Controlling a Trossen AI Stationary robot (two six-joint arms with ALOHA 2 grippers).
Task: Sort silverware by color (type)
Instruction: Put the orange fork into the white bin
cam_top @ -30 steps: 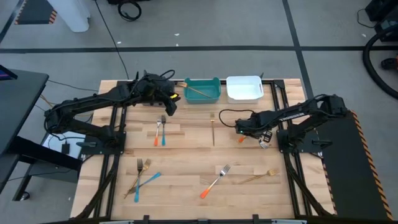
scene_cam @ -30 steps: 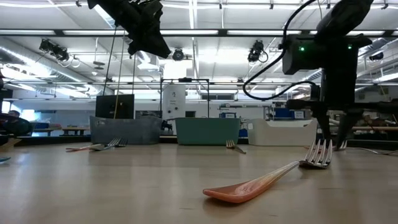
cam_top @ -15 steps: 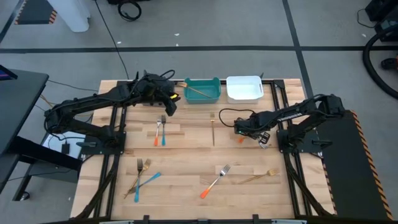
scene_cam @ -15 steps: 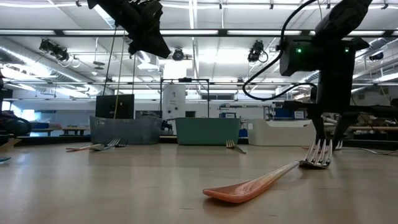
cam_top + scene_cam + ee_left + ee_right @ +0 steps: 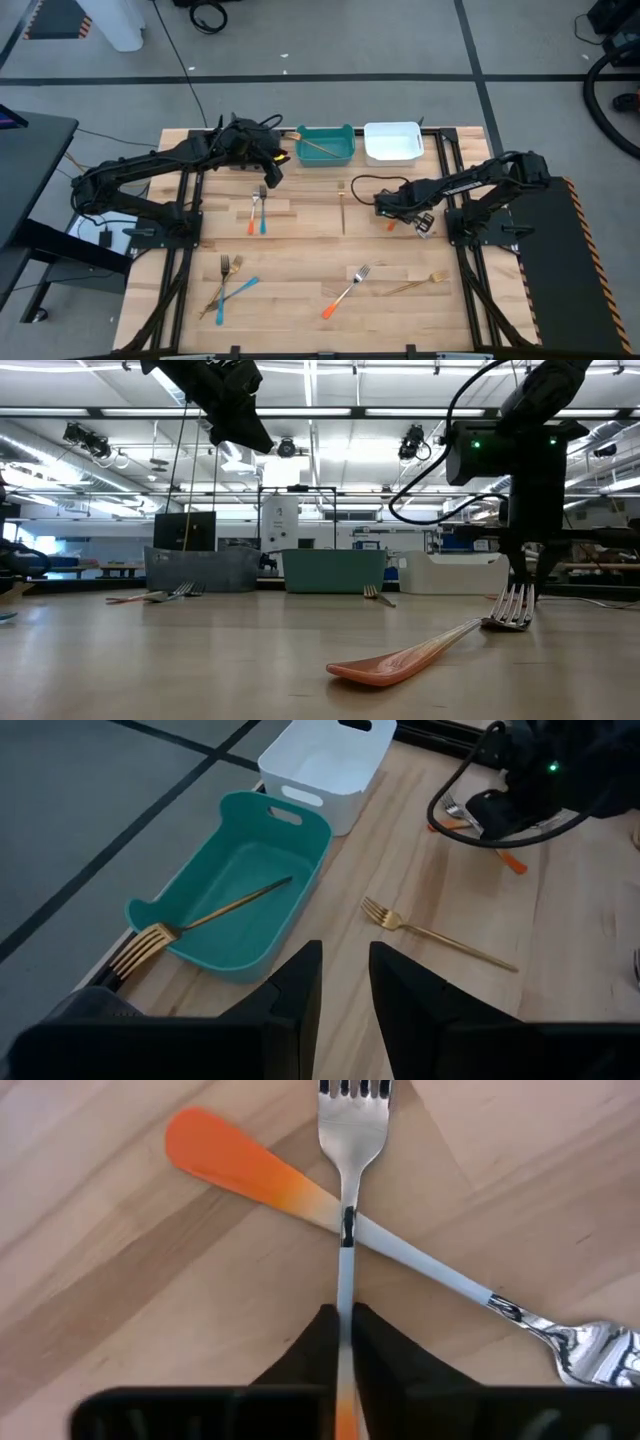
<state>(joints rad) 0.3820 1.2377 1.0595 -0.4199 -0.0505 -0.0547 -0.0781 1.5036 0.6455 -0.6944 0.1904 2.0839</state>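
Note:
The fork I pinch by its handle lies across the second orange-handled fork, so it should first be moved clear by my right gripper, which should then take the pinched fork's head (image 5: 354,1128).
My right gripper (image 5: 345,1312) is low over the table's right middle (image 5: 388,212) and is shut on an orange-handled fork (image 5: 352,1120) with a silver head. This fork crosses over a second orange-handled fork (image 5: 235,1165) lying on the wood. My left gripper (image 5: 345,972) hangs open and empty above the table near the teal bin (image 5: 240,900), high in the low view (image 5: 240,425). A gold fork (image 5: 215,915) lies in that bin, its head propped on the rim. My right gripper pinches the fork's slim handle (image 5: 346,1285) between its two fingers, coming from above and pointing down. The head (image 5: 352,1120) sticks out past the fingertips and lies beyond the other fork's handle. Whether the fork is clear of the table, I cannot tell.
A white bin (image 5: 392,142) stands right of the teal bin (image 5: 325,145) at the far edge; a grey bin (image 5: 200,568) shows in the low view. Loose pieces: gold fork (image 5: 342,205), orange and blue pair (image 5: 256,212) (image 5: 230,285), group of one gold and two blue, orange fork (image 5: 345,290), gold fork (image 5: 415,285).
My right gripper has come down a little and closed on the fork. The left arm has kept still.

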